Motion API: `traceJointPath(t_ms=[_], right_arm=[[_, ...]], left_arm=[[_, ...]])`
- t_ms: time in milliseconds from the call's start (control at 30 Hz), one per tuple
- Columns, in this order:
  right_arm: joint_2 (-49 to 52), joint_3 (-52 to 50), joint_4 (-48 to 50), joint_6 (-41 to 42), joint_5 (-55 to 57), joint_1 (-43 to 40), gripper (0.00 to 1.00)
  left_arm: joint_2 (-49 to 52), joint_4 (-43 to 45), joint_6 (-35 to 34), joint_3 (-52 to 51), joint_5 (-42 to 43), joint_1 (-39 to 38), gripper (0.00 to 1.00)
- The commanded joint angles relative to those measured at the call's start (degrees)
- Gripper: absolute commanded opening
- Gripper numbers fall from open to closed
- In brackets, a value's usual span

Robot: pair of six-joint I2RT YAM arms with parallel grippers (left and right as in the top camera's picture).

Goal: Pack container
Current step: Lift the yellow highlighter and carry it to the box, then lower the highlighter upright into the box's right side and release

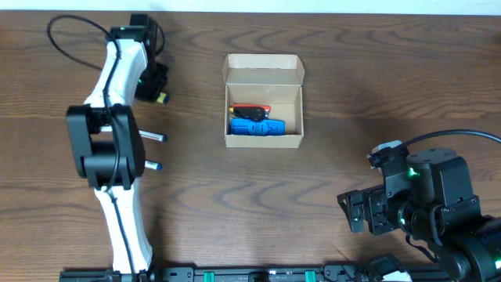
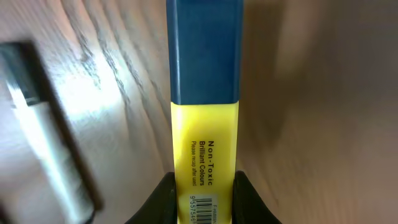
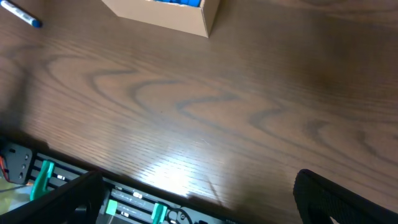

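My left gripper is going to let go of the yellow highlighter in the container's bare part point(image 1: 290, 121), between the blue item and the side of the container.
The container point(image 1: 264, 102) is a small tan cardboard box near the table's middle, its lid flap folded back. Inside lie a blue item point(image 1: 264, 126) and a red and black one point(image 1: 250, 110). My left gripper point(image 2: 204, 180) is shut on a yellow highlighter point(image 2: 205, 93) with a blue cap; both black fingers press its yellow barrel. In the overhead view the left gripper point(image 1: 159, 90) is at the far left, well left of the box. My right gripper point(image 1: 362, 211) stands open at the front right, holding nothing. The right wrist view shows the container's corner point(image 3: 186, 15) far ahead.
Two pens, one with a black tip and one with a blue tip point(image 1: 153, 165), poke out from under the left arm. A white and black pen point(image 2: 43, 130) lies on the wood beside the highlighter. Another blue-tipped pen point(image 3: 20, 14) shows at the right wrist view's far left. A black rail point(image 1: 258, 274) runs along the front edge.
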Motion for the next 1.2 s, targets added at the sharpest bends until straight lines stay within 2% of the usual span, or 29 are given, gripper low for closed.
traceJointPath(t_ms=[0,100,167,400,700,1167], right_arm=[[0.02,-0.07,-0.04,0.46,-0.24,-0.46,0.99],[0.02,-0.07,-0.04,0.46,-0.24,-0.46,0.99],[0.02,-0.07,-0.02,0.46,-0.24,-0.46,0.99],[0.02,-0.07,-0.04,0.46,-0.24,-0.46,0.99],[0.02,-0.07,-0.04,0.46,-0.24,-0.46,0.99],[0.02,-0.07,-0.04,0.46,-0.24,-0.46,0.99]], left_arm=[[-8.70,-0.92,12.55,1.97,-3.63,-2.97,0.06],[-13.46,-1.11,20.68,1.97,-4.17,-6.25,0.05],[-16.22,-1.79,23.74,1.97,-3.69,-9.03,0.05],[-18.49,-4.68,23.50,1.88,5.27,-20.24,0.06],[-12.66,-2.05,20.90,1.88,4.98,-33.48,0.06],[-3.82,1.20,19.89,1.88,10.38,-36.87,0.06]])
